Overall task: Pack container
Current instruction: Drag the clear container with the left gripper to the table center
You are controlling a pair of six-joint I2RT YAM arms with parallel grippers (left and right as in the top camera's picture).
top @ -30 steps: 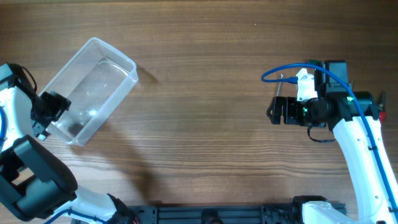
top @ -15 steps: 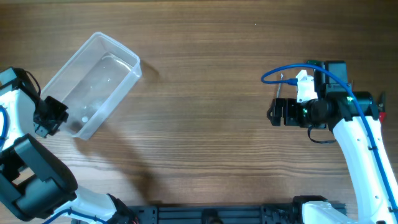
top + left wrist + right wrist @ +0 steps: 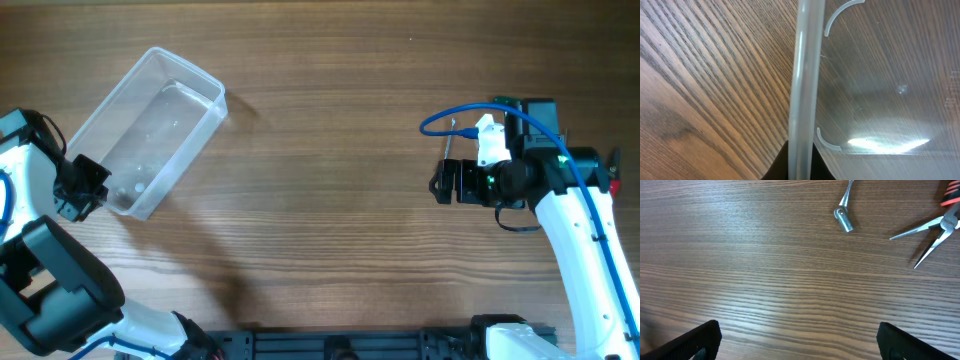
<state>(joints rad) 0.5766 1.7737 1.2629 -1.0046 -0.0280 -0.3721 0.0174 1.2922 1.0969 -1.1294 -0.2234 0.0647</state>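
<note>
Next, I release the container from my left gripper on the bare wood in the middle of the table [image 3: 318, 149], near the socket wrench.
The container [image 3: 150, 130], a clear plastic tub with rounded corners, lies slantwise at the table's left. My left gripper [image 3: 88, 190] is at its near-left end, shut on its rim. In the left wrist view the thick rim [image 3: 802, 75] runs straight up the frame, pinched between the dark fingertips [image 3: 777, 170] at the bottom edge, and the tub's see-through floor [image 3: 885, 100] holds nothing. My right gripper [image 3: 440, 182] hovers at the right, far from the tub. It is open, and its fingers [image 3: 695, 340] stand wide apart over bare wood.
A metal socket wrench [image 3: 844, 217] and needle-nose pliers [image 3: 930, 230] with an orange-red handle lie ahead of the right gripper. A blue cable [image 3: 450, 118] loops off the right arm. The left arm's base [image 3: 50, 290] fills the lower left corner.
My left gripper has shut on the container's rim. The tub has shifted and turned slightly. The right arm has not moved.
</note>
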